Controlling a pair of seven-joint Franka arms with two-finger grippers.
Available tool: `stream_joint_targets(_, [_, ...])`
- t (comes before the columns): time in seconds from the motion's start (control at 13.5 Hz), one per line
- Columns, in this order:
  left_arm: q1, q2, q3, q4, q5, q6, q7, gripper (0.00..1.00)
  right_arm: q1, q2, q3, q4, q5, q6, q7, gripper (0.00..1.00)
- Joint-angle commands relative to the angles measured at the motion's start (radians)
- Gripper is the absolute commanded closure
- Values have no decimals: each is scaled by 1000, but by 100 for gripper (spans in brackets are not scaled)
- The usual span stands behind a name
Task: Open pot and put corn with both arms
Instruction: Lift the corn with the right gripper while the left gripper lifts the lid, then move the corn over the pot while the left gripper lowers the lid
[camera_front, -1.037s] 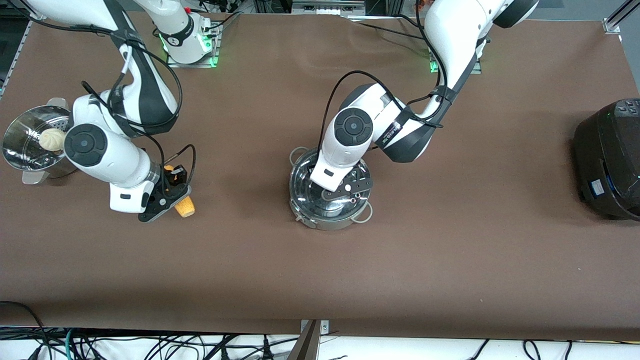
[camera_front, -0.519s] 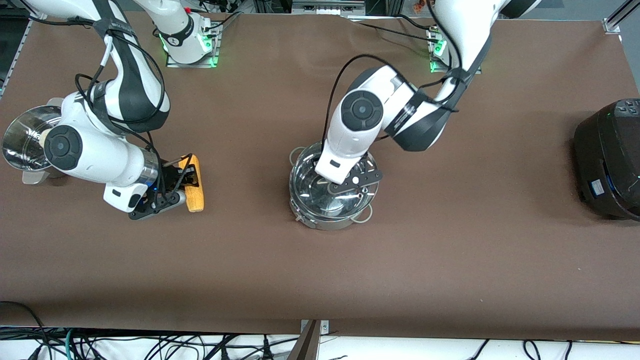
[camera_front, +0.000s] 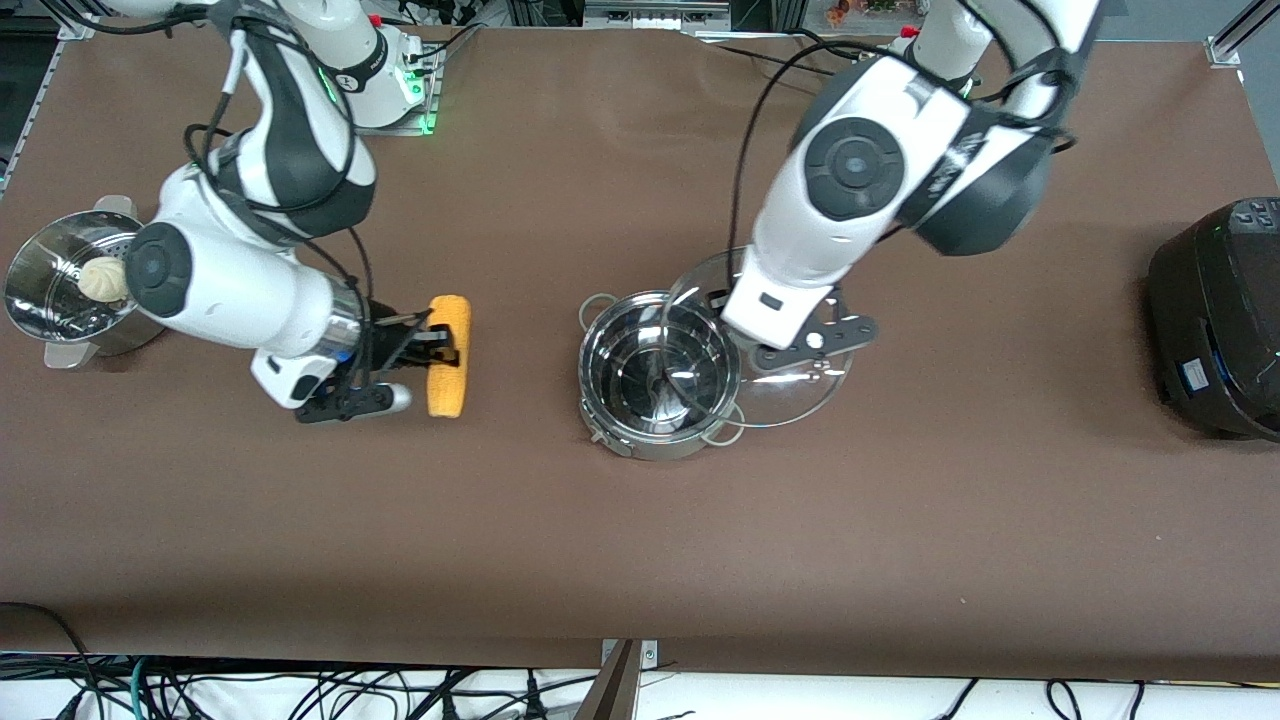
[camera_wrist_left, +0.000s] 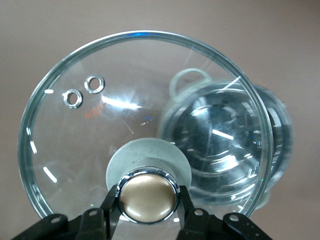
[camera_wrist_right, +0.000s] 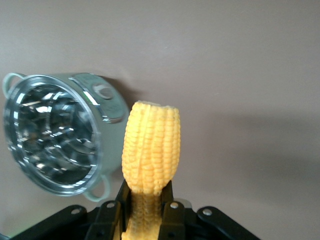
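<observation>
Next, I set the glass lid, now held partly over the pot's rim, down with my left gripper on the bare table (camera_front: 927, 373) between the steel pot and the black cooker.
The steel pot (camera_front: 655, 378) stands open mid-table; it also shows in the left wrist view (camera_wrist_left: 235, 145) and the right wrist view (camera_wrist_right: 50, 140). My left gripper (camera_front: 790, 352) is shut on the tan knob (camera_wrist_left: 147, 196) of the glass lid (camera_front: 800, 385) and holds the lid in the air, partly over the pot's rim and partly over the table toward the left arm's end. My right gripper (camera_front: 432, 352) is shut on the yellow corn (camera_front: 447, 355) and holds it above the table, beside the pot toward the right arm's end. The corn (camera_wrist_right: 150, 150) sticks out past the fingers (camera_wrist_right: 169, 210).
A steel steamer vessel (camera_front: 55, 300) with a white bun (camera_front: 103, 278) stands at the right arm's end of the table. A big black cooker (camera_front: 1220, 315) stands at the left arm's end.
My left gripper has lifted the lid off the pot and carried it toward the left arm's end. My right gripper has raised the corn and moved it toward the pot.
</observation>
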Motion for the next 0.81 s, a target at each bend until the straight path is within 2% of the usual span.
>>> stream_joint_targets(0.0, [119, -165, -10, -172, 23, -39, 197, 100, 95, 111, -1, 139, 16, 37, 200, 100])
stream_joint_targets(0.15, [225, -311, -10, -378, 18, 22, 356, 100, 180, 196, -4, 217, 10, 143, 373, 100])
stream_joint_targets(0.37, [380, -477, -10, -671, 9, 191, 562, 100, 275, 270, -5, 234, 4, 313, 483, 100])
stream_joint_targets(0.59, [451, -488, -8, -814, 9, 338, 616, 100, 355, 310, -9, 228, -33, 383, 526, 100])
stream_joint_targets(0.74, [477, -476, -7, -947, 12, 510, 616, 100, 386, 323, -9, 215, -140, 370, 524, 100])
